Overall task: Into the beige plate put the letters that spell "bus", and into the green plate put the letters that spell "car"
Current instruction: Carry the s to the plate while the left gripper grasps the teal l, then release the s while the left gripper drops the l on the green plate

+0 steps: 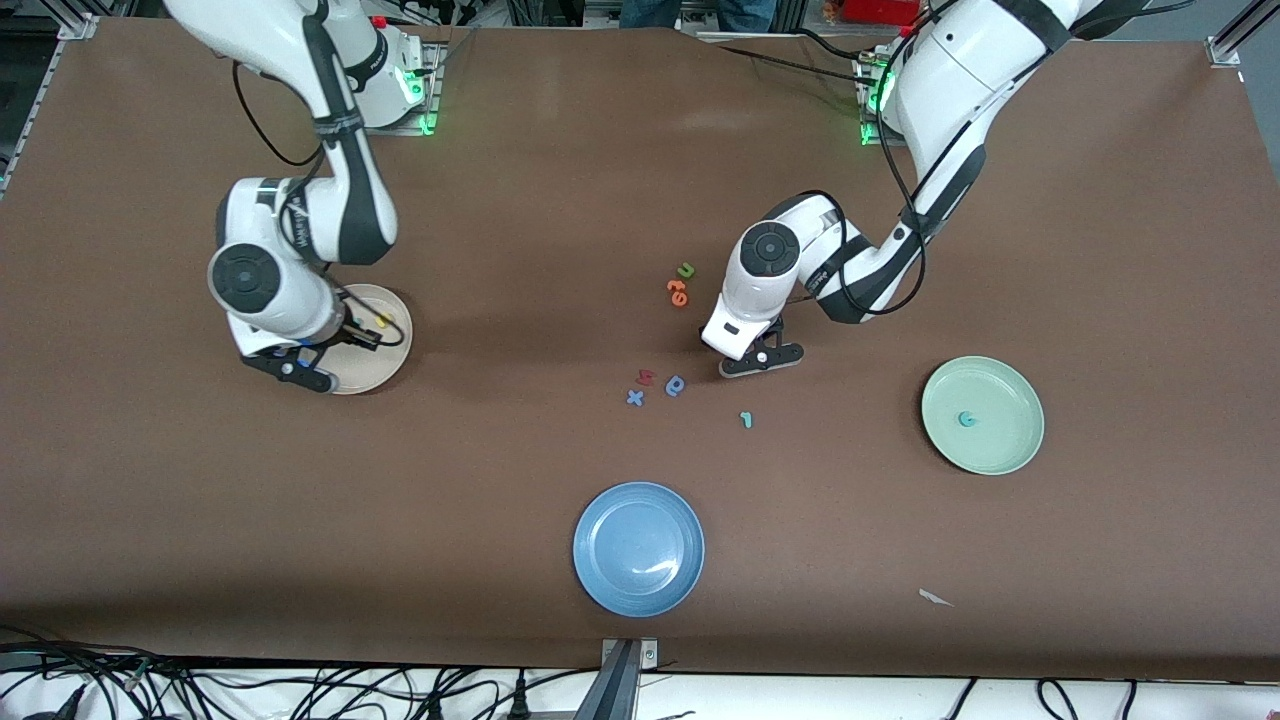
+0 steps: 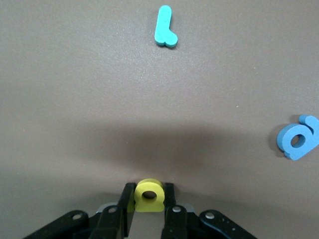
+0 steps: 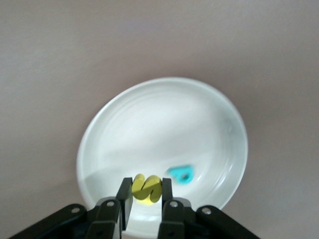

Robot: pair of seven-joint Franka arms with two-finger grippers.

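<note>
The robot's left gripper should release the yellow "a" close beside the teal "c" in the green plate (image 1: 984,433).
My left gripper (image 1: 762,358) is down low at the table and shut on the yellow "a" (image 2: 148,205). The teal "l" (image 1: 745,419) (image 2: 165,27) lies flat on the table close by. The teal "c" (image 1: 966,419) rests in the green plate (image 1: 1000,462) toward the left arm's end. My right gripper (image 3: 146,196) hangs over the beige plate (image 1: 392,368) (image 3: 164,124), shut on the yellow "s" (image 3: 152,185). The teal "b" (image 3: 180,174) lies in that plate. A small yellow bit (image 1: 381,322) also shows in it. I cannot read which letter it is.
A blue plate (image 1: 638,548) sits near the front edge. Loose letters lie mid-table: a dark blue round one (image 1: 676,385) (image 2: 299,140), a red one (image 1: 645,377), a blue "x" (image 1: 634,398), orange ones (image 1: 678,291) and a green "u" (image 1: 686,270). A white scrap (image 1: 935,598) lies near the front.
</note>
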